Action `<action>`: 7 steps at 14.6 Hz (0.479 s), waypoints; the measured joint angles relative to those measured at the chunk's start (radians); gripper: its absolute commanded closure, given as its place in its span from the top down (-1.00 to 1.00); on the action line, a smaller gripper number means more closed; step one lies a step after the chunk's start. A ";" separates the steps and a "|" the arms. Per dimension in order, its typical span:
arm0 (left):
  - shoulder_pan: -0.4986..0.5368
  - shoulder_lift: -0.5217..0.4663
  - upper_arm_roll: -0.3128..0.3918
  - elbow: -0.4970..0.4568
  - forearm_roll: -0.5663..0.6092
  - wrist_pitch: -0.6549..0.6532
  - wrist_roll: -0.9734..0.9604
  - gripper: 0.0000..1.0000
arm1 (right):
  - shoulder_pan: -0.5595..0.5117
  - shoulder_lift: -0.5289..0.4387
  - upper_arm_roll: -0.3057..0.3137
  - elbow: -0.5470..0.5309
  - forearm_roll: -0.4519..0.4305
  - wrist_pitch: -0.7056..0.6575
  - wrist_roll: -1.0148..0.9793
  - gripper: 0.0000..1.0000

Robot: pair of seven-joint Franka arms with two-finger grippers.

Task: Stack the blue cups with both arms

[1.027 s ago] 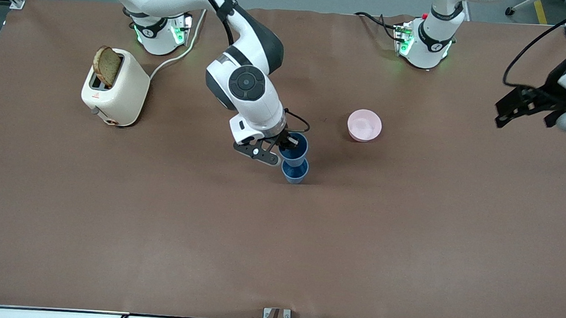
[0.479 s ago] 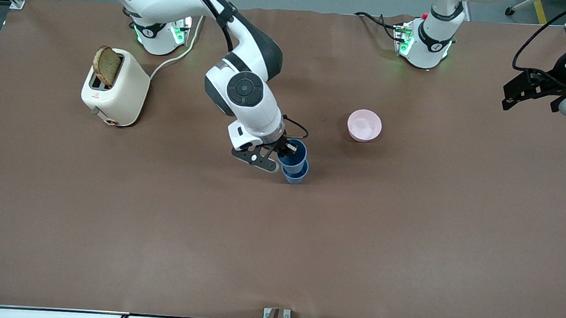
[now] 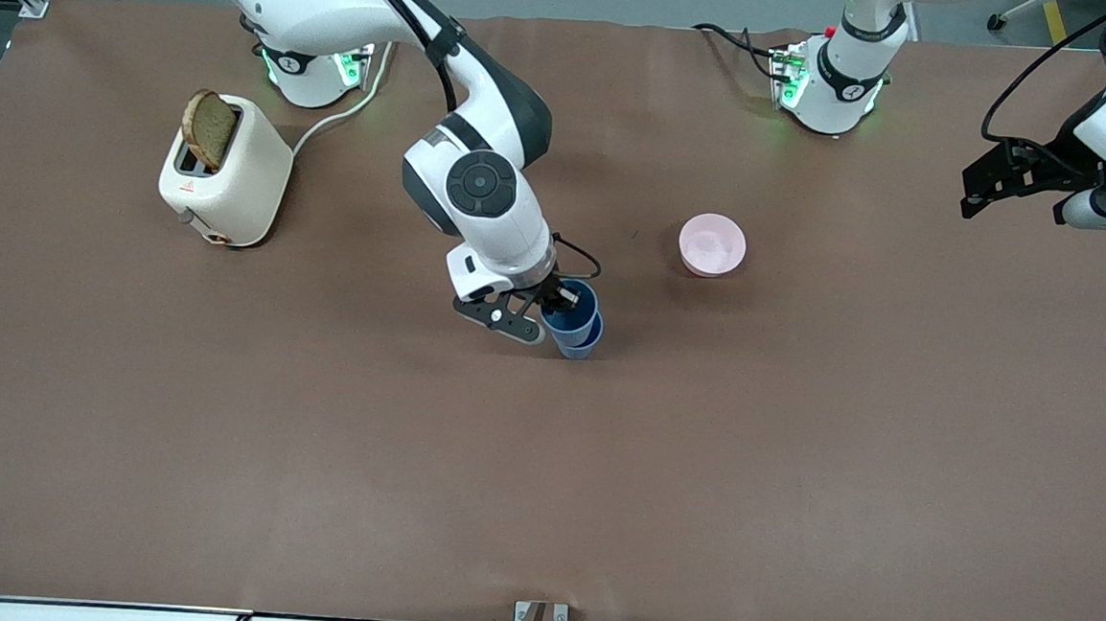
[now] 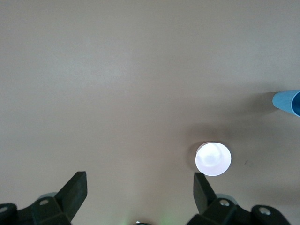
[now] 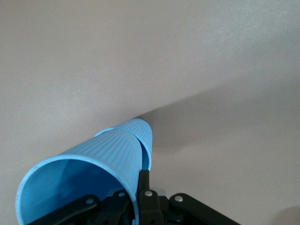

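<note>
Next, my right gripper releases its blue cup down inside the second blue cup [image 3: 577, 327] [image 5: 135, 141] that stands near the middle of the table.
My right gripper [image 3: 558, 303] is shut on the rim of one blue cup [image 3: 580, 314], one finger inside and one outside. That cup sits nested in the second blue cup [image 3: 583, 349], which stands on the table near its middle. In the right wrist view the held cup [image 5: 84, 178] fills the foreground, the lower cup [image 5: 143, 131] shows past it, and the right gripper [image 5: 140, 199] pinches the wall. My left gripper [image 3: 1011, 199] is open and empty, up over the left arm's end of the table. In its own view the left gripper [image 4: 139, 187] has its fingers wide apart.
A pink bowl [image 3: 712, 244] stands toward the left arm's end from the cups, and it shows in the left wrist view [image 4: 213, 159]. A cream toaster [image 3: 225, 175] holding a bread slice [image 3: 209, 128] stands near the right arm's base. A cable runs from it.
My right gripper has lowered the held cup down into the standing cup, so the stack is shorter. The left gripper has shifted slightly over its end of the table.
</note>
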 measured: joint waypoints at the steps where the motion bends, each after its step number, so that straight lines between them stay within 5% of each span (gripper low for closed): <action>1: 0.000 0.000 0.000 0.000 0.000 0.001 0.000 1.00 | 0.000 0.002 0.000 0.000 -0.003 0.000 0.000 -0.98; 7: 0.001 0.000 0.000 0.000 0.000 0.003 0.000 1.00 | 0.008 0.019 0.003 0.000 -0.015 0.000 0.000 -0.90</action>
